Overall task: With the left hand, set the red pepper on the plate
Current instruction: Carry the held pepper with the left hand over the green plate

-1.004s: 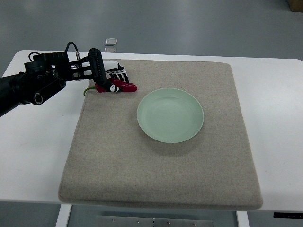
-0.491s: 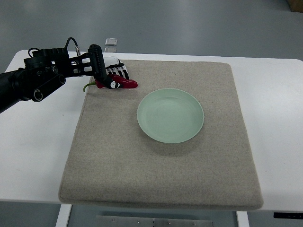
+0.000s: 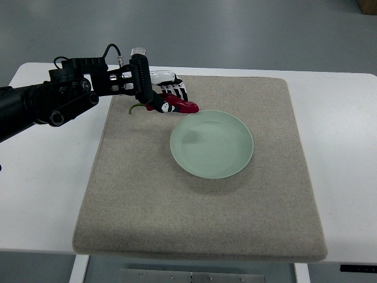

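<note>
My left gripper needs to put the red pepper down. It will let go of it on the far half of the pale green plate (image 3: 211, 134), near the plate's middle.
My left hand (image 3: 166, 97) reaches in from the left on a black arm, its white-and-black fingers curled around a red pepper (image 3: 179, 105). The pepper's green stem (image 3: 135, 108) trails to the left of the hand. The red tip hangs just above the upper left rim of the pale green plate (image 3: 212, 143), which lies near the middle of the mat and holds nothing. The right arm does not show.
A beige felt mat (image 3: 200, 224) covers most of the white table (image 3: 41, 194). A small clear object (image 3: 139, 52) sits at the table's far edge behind the hand.
The left hand has lifted the pepper and carried it right, from the mat's upper left corner to the plate's upper left rim.
</note>
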You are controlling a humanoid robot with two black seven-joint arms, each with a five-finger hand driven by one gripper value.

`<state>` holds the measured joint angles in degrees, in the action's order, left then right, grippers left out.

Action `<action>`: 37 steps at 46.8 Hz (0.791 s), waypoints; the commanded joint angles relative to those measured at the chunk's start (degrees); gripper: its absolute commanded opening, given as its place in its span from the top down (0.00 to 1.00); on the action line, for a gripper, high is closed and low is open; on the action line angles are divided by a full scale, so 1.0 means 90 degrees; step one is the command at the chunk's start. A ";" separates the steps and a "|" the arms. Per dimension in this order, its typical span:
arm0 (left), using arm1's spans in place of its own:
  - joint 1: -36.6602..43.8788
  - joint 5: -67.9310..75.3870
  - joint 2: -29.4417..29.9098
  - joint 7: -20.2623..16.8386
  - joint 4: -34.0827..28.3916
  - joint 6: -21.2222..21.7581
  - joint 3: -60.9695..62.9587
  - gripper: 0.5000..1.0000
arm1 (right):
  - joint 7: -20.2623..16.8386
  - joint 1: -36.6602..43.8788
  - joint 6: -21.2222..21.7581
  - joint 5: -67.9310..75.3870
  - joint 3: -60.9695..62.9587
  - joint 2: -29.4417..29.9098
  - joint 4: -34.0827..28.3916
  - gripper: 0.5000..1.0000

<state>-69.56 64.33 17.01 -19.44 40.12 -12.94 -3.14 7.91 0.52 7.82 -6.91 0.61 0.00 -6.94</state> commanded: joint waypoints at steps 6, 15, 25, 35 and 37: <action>-0.0045 0.0010 0.0024 0.0001 0.0620 0.0315 -0.0003 1.00 | 0.0000 0.0000 0.0000 -0.0004 0.0000 0.0000 0.0000 0.14; -0.0035 0.0029 0.0024 0.0001 0.1138 0.0344 -0.0012 1.00 | 0.0000 0.0000 0.0000 -0.0004 0.0000 0.0000 0.0000 0.14; -0.0015 0.0029 0.0014 0.0001 0.1548 0.0344 -0.0042 1.00 | 0.0000 0.0000 0.0000 -0.0004 0.0000 0.0000 0.0000 0.14; 0.0043 0.0059 0.0004 0.0002 0.1715 0.0334 -0.0022 1.00 | 0.0000 0.0000 0.0000 -0.0004 0.0000 0.0000 0.0000 0.14; 0.0063 0.0068 0.0004 0.0001 0.1715 0.0334 -0.0022 1.00 | 0.0000 0.0000 0.0000 -0.0004 0.0000 0.0000 0.0000 0.14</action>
<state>-69.23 64.80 17.06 -19.39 55.54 -9.85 -3.43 7.91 0.53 7.82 -6.94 0.62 0.00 -6.94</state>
